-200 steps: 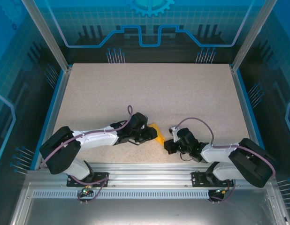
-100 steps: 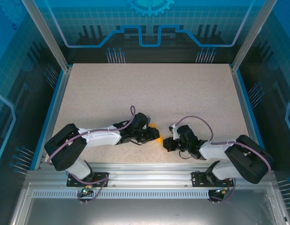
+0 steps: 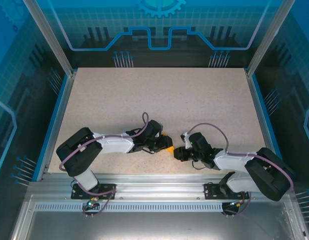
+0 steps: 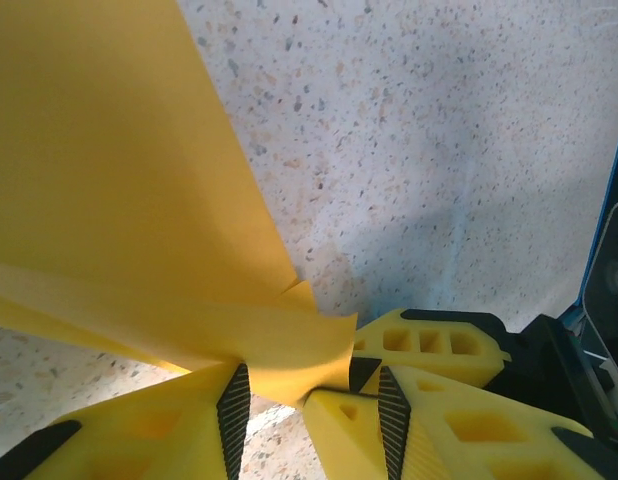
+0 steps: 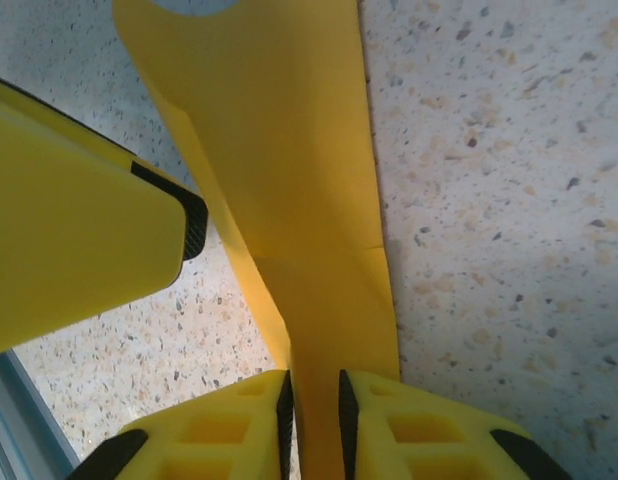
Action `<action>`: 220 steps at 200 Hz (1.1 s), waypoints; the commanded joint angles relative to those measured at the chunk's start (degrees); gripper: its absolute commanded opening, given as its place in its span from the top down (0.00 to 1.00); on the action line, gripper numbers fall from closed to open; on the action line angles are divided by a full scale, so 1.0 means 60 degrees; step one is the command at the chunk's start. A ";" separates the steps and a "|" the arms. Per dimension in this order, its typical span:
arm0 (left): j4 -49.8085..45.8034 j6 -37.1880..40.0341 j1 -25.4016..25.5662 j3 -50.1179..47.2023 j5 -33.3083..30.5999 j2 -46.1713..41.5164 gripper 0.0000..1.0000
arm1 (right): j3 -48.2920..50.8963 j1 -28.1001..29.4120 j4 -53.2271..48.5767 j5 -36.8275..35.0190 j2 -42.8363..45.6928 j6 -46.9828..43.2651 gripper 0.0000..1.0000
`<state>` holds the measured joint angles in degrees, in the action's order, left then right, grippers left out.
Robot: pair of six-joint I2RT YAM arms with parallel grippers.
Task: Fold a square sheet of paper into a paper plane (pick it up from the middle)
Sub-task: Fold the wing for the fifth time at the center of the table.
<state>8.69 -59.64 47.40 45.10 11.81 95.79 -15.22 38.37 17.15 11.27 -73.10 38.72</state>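
My right gripper should pinch the paper's flap at the narrow end [image 5: 318,405] next, as it stands open above the flat layer, before the flap is folded across.
The square sheet of paper [image 3: 168,147] is orange-yellow and folded into a narrow creased shape. It lies on the table between my two grippers, near the front edge. My left gripper [image 3: 163,146] meets it from the left. In the left wrist view the paper [image 4: 119,180] spreads over the left gripper [image 4: 311,385], whose jaws stand apart with bare table showing between them. In the right wrist view the paper's [image 5: 279,130] narrow end runs between the jaws of my right gripper [image 5: 314,385], which stand slightly apart. A left finger [image 5: 79,220] sits beside the paper's left fold.
The speckled table [image 3: 159,95] stretches back and to both sides of the grippers. A blue rail [image 3: 58,120] and glass walls border it. The metal base rail [image 3: 154,180] lies just in front of the grippers at the front edge.
My left arm has swung its elbow to the right and reached further toward the paper. The patch of paper seen from above has shrunk. My right gripper has edged slightly toward the paper.
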 commanded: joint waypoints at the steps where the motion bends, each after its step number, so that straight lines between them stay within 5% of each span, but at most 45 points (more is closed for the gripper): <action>1: -0.0218 0.0151 -0.0004 0.0465 -0.0094 0.0234 0.58 | -0.0332 -0.0225 -0.1095 0.0129 0.0216 -0.0238 0.68; 73: -0.0576 0.0242 -0.0048 0.0627 -0.0195 0.0306 0.59 | -0.0662 -0.0778 -0.1904 0.0866 0.0123 -0.0904 0.57; 220: -0.0924 0.0233 -0.0178 0.0657 -0.0322 0.0307 0.61 | -0.0817 -0.1094 -0.1390 0.2615 -0.0846 -0.0942 0.74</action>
<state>4.82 -59.46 46.81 47.55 10.94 96.73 -20.01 31.77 8.69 22.13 -76.71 32.16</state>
